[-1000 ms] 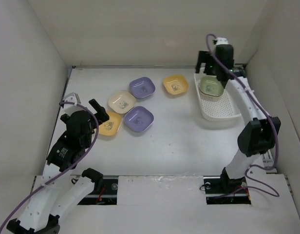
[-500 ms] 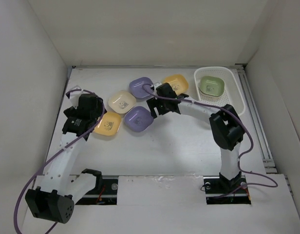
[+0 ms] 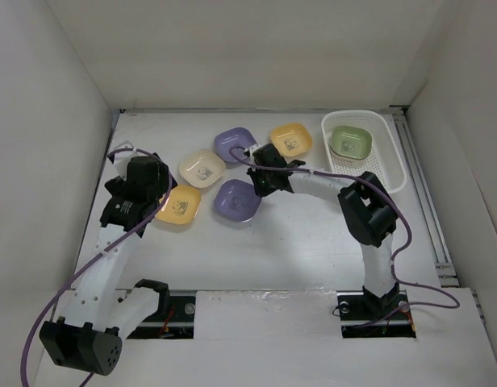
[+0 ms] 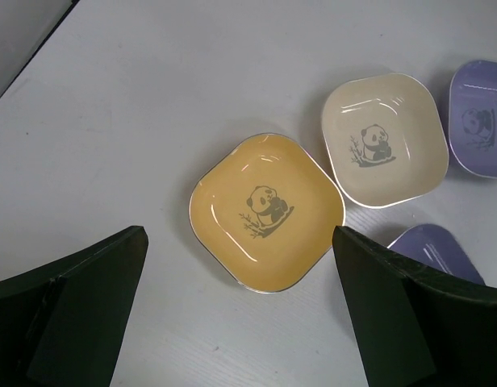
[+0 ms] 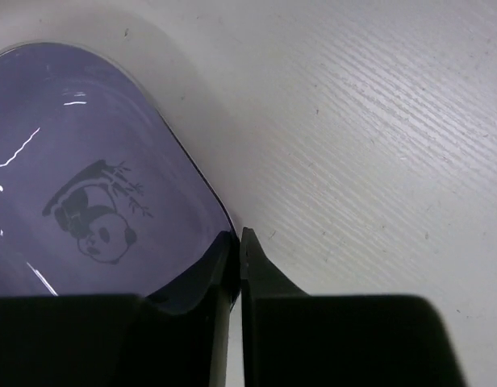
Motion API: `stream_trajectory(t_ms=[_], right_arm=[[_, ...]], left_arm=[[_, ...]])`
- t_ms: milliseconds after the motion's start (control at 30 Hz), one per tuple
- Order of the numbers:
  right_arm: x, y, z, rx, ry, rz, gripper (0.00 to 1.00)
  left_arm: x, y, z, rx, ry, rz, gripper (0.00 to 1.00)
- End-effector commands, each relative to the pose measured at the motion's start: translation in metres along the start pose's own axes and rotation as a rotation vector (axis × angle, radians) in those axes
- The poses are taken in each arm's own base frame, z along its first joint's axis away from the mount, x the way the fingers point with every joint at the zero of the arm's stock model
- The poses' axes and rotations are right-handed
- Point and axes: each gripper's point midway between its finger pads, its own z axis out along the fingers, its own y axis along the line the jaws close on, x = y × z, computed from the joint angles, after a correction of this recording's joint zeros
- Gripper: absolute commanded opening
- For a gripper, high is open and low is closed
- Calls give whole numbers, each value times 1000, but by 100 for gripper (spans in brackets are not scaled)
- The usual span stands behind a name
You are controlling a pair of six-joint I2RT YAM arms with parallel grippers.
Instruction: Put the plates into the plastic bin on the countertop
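Next, I release the nearer purple plate from my right gripper so that it rests on top of the green plate (image 3: pixel 352 142) in the white plastic bin.
Five plates lie on the white countertop (image 3: pixel 297 234): two purple (image 3: pixel 235 201) (image 3: pixel 232 143), one cream (image 3: pixel 202 168), two yellow-orange (image 3: pixel 179 205) (image 3: pixel 290 139). A green plate (image 3: pixel 350 143) sits in the white plastic bin (image 3: pixel 394 165) at the back right. My right gripper (image 3: pixel 261 187) is shut on the right rim of the nearer purple plate (image 5: pixel 79 177), one finger inside the rim and one outside, as the right wrist view shows at the gripper (image 5: pixel 238 238). My left gripper (image 4: pixel 236 234) hangs open above the near yellow-orange plate (image 4: pixel 265 211), touching nothing.
White walls bound the counter on the left, back and right. The cream plate (image 4: pixel 383 141) and the far purple plate (image 4: pixel 478 121) lie just beyond the left gripper. The bin stands against the right wall.
The right arm swung from the bin to the nearer purple plate and shut on its rim. The left arm reached out over the near yellow-orange plate, still open.
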Motion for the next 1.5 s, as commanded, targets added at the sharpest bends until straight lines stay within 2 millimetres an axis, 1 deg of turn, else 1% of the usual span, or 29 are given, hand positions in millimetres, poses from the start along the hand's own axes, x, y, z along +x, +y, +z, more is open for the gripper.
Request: stream_trajectory(t_ms=[0,33,133,167,233,300,333,367,400,433,467,533,567,600,667,700,733,767,800,867,933,967,1000,1167,1233,1333,1400,1433,1467], right_arm=[[7,-11,0,23,-6,12,8],[7,-11,-5,22,-12,22,0],[21,-32,-17,43,-1,67,0],[10,-35,-31,37,-46,76,0],[10,-49,-47,38,-63,115,0],[-11,-60,-78,53,-143,135,0],[-26,-74,-101,63,-199,168,0],[-26,-83,-102,78,-202,183,0],[-38,-93,-122,92,-257,221,0],[-40,-107,-132,124,-273,257,0],[-44,-139,-146,174,-310,318,0],[-53,-174,-166,226,-377,410,0],[-46,-206,-175,261,-390,483,0],[-55,-223,-189,279,-433,522,0],[-51,-256,-194,321,-456,632,0],[-48,-285,-205,364,-491,698,0],[-41,-299,-203,382,-494,747,0],[-43,-314,-207,391,-537,817,0],[-34,-333,-212,418,-555,877,0],[-25,-351,-208,430,-570,972,0],[-24,-370,-213,447,-601,1028,0],[-27,-372,-212,443,-612,1039,0],[-18,-380,-205,456,-599,1080,0],[-10,-404,-198,510,-608,1168,0],[-5,-407,-184,503,-579,1177,0],[-12,-414,-182,502,-590,1173,0],[-14,-416,-180,502,-591,1173,9],[-15,-415,-179,489,-590,1171,39],[-15,-415,-179,489,-590,1171,56]], left_arm=[[-14,-5,-8,35,-44,-19,100],[-12,-3,-8,35,-44,-19,100],[-14,-5,-8,39,-51,-24,100],[-14,-5,-8,39,-51,-24,100],[-14,-5,-8,39,-51,-24,100],[-14,-4,-8,39,-51,-14,100],[-14,-4,-8,39,-51,-14,100],[-14,-4,-8,39,-51,-14,100],[-14,-4,-8,39,-51,-14,100],[-16,-4,-10,43,-58,-19,100],[-16,-4,-10,43,-58,-19,100],[-15,-5,-10,51,-53,-19,100],[-15,-5,-10,51,-53,-19,100],[-16,-5,-12,55,-60,-23,100],[-16,-6,-12,63,-55,-23,100],[-17,-8,-12,68,-61,-27,100],[-19,-7,-14,72,-68,-31,100],[-19,-7,-14,72,-68,-31,100],[-19,-7,-14,72,-68,-31,100],[-18,-8,-15,80,-64,-22,100],[-19,-9,-17,92,-66,-26,100],[-19,-9,-17,92,-66,-26,100],[-21,-10,-17,96,-72,-30,100],[-20,-12,-17,104,-68,-30,100],[-16,-11,-15,100,-61,-25,100],[-16,-11,-15,100,-61,-25,100],[-16,-10,-15,99,-61,-16,100],[-16,-10,-15,99,-61,-16,100],[-16,-10,-15,99,-61,-16,100]])
